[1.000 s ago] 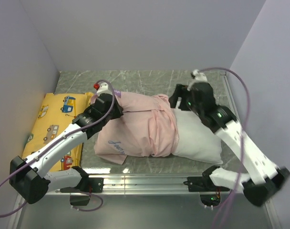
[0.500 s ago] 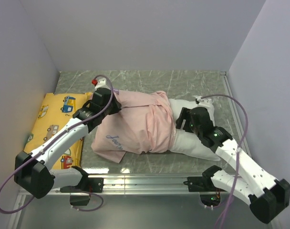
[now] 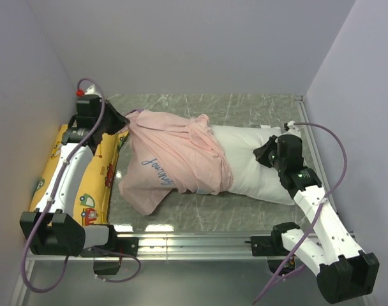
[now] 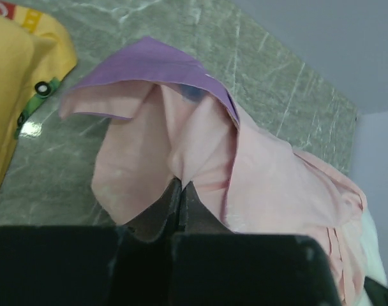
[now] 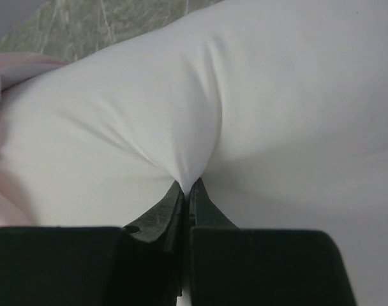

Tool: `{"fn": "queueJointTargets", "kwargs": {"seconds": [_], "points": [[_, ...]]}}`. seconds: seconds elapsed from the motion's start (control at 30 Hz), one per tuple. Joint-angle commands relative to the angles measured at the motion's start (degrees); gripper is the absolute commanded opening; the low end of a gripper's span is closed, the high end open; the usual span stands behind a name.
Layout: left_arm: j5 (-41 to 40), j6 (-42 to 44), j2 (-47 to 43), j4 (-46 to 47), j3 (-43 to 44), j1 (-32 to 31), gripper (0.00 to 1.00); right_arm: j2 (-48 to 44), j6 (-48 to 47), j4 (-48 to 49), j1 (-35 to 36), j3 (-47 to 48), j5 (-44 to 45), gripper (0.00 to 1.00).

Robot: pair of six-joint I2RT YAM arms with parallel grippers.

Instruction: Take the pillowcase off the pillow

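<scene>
My left gripper needs to take the cloth (image 3: pixel 170 164) beside the lettering and pull there, as the pillowcase's far corner is taut but its near side is still around the pillow.
The pillowcase (image 3: pixel 175 156) lies pale pink side out, bunched over the left half of the white pillow (image 3: pixel 251 159). Its right half lies bare. My left gripper (image 3: pixel 122 121) is shut on the pillowcase's far left corner, above the yellow pillow's edge. In the left wrist view the pink cloth (image 4: pixel 200 140) puckers into the closed tips of the left gripper (image 4: pixel 181 185), and a purple flap (image 4: pixel 149 67) folds over. My right gripper (image 3: pixel 263 153) is shut on the pillow's fabric near its right end. The right wrist view shows white cloth (image 5: pixel 245 102) pinched by the right gripper (image 5: pixel 188 185).
A yellow vehicle-print pillow (image 3: pixel 63 153) lies along the left wall under my left arm. Grey walls stand at the back and on both sides. A metal rail (image 3: pixel 200 242) runs along the near table edge. Marbled grey tabletop (image 3: pixel 245 105) shows behind the pillow.
My left gripper has pulled the pillowcase corner left and back, baring more of the pillow. My right gripper came down and right onto the pillow's right part and shut on it.
</scene>
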Motion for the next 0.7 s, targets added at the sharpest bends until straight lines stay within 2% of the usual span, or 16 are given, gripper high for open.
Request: {"fn": "queueJointTargets", "kwargs": {"seconds": [0.0,0.07,0.13,0.17,0.2,0.3,0.33,0.4,0.43,0.53,0.67], "points": [[-1.76,-0.21,0.96,3.03,3.22,12.03,0.01,-2.26,-3.31,-7.07,-6.58,0.06,6.97,0.00],[0.44,-1.09,1.75,4.35,1.82,13.02,0.01,-3.14,-3.83,-7.15,-7.46,-0.03,5.91,0.00],[7.72,-0.57,2.81,8.82,-0.54,12.32,0.01,-3.67,-3.92,-6.98,-7.55,-0.20,4.17,0.00],[9.84,-0.31,3.25,10.14,-1.17,11.45,0.01,-3.67,-4.45,-6.46,-7.55,-0.64,2.94,0.00],[10.64,0.39,4.12,9.98,-1.35,7.87,0.01,-3.67,-4.54,-6.28,-7.38,-0.73,1.62,0.00],[2.49,4.70,4.83,7.35,0.58,-1.97,0.15,-3.67,-4.01,-5.22,-6.76,-1.69,-0.94,0.00],[0.65,5.66,4.75,6.12,1.19,-3.58,0.29,-3.67,-4.01,-4.96,-6.33,-1.87,-0.77,0.00],[-1.03,5.85,3.52,5.23,1.46,-7.43,0.50,-3.67,-3.93,-4.96,-6.23,-2.57,0.02,0.00],[-2.00,6.02,2.82,4.54,1.37,-8.42,0.66,-3.76,-3.92,-4.44,-6.15,-2.92,0.11,0.00],[-8.76,5.85,-0.78,2.43,0.76,-13.25,0.79,-3.76,-3.66,-3.38,-6.15,-4.33,0.11,0.00],[-17.54,3.13,-5.62,-0.82,-3.19,-20.28,0.81,-3.94,-2.61,-1.97,-5.54,-5.47,0.28,0.00]]}}
